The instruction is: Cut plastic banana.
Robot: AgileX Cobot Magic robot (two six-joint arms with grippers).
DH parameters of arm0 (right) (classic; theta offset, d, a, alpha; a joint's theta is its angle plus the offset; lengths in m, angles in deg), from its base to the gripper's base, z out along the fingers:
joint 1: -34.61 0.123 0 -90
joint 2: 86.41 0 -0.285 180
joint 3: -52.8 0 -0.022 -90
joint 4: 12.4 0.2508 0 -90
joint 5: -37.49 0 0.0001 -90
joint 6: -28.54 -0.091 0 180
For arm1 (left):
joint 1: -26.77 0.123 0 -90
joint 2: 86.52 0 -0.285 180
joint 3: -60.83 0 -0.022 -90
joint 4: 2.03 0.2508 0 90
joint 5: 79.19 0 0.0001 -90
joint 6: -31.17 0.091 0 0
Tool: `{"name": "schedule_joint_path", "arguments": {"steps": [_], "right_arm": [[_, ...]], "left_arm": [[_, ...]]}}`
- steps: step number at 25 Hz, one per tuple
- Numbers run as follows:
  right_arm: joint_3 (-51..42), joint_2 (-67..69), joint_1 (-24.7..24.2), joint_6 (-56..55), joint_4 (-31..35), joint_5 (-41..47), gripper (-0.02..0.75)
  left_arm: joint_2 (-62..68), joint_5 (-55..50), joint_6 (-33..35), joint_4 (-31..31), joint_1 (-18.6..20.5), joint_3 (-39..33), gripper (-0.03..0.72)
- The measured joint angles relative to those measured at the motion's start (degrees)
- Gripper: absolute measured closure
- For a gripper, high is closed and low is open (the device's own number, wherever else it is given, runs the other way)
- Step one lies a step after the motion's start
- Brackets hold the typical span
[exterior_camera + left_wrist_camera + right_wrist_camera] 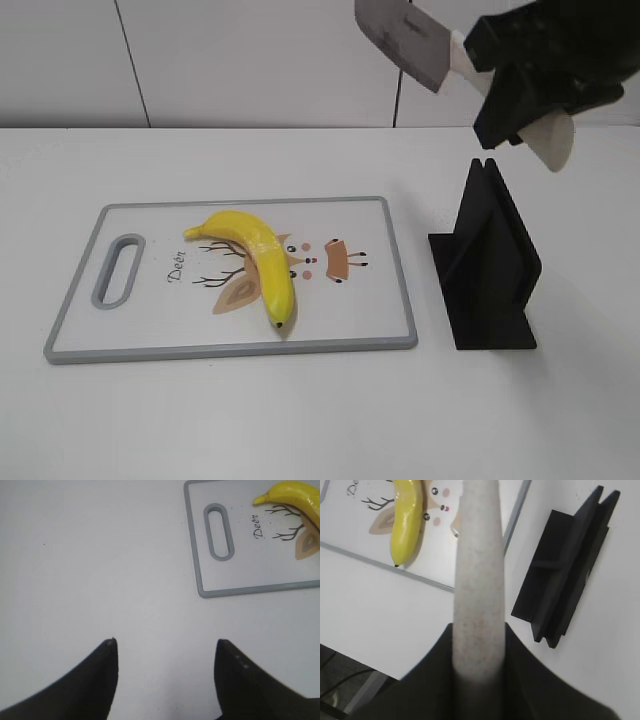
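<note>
Next, my right gripper lets go of the knife in the slot (pixel 582 559) between the upright panels of the black knife stand.
The plastic banana (pixel 255 262) lies whole on the white, grey-rimmed cutting board (pixel 380 300). It also shows in the left wrist view (pixel 295 494) and the right wrist view (pixel 407 520). My right gripper (pixel 520 85) is shut on a knife by its cream handle (pixel 477 580), held high above the table to the right of the board. The grey blade (pixel 400 40) points up and left. My left gripper (pixel 165 642) is open and empty over bare table, left of the board (pixel 200 575); it is out of the exterior view.
A black knife stand (pixel 487 265) stands on the table right of the board, below my right gripper, and shows in the right wrist view (pixel 565 575). The table's front edge shows at the lower left of the right wrist view.
</note>
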Motion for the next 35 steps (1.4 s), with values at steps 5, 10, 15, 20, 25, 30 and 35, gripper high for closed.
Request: {"name": "schedule_joint_path", "arguments": {"steps": [5, 10, 15, 20, 25, 30, 35], "right_arm": [[-9.3, -5.6, 0.0, -4.81, -3.53, -5.19, 0.57], [-16.54, -9.97, 0.0, -12.06, -8.83, -7.47, 0.57], [-21.43, -12.41, 0.0, -15.53, -10.21, -8.85, 0.57], [-24.12, -13.14, 0.0, -18.12, -10.41, -9.32, 0.57], [-26.27, -13.14, 0.0, -18.98, -10.36, -10.26, 0.57], [-27.05, -13.14, 0.0, -20.95, -11.07, -11.9, 0.57], [-28.72, -12.82, 0.0, -21.6, -11.07, -14.17, 0.57]], "left_arm": [[-11.56, 0.65, 0.0, -0.43, 0.0, -7.88, 0.117], [-20.62, -0.79, -1.05, -1.56, 0.0, -12.82, 0.117], [-27.01, -0.48, -2.37, -1.89, 0.0, -14.85, 0.117], [-32.41, 2.68, -2.6, -1.89, 0.0, -16.52, 0.117], [-33.91, 3.29, -2.66, -1.91, 0.0, -16.52, 0.117], [-33.95, 3.41, -2.77, -1.91, 0.0, -16.52, 0.117], [-33.95, 3.41, -2.82, -1.91, 0.0, -16.52, 0.117]]}}
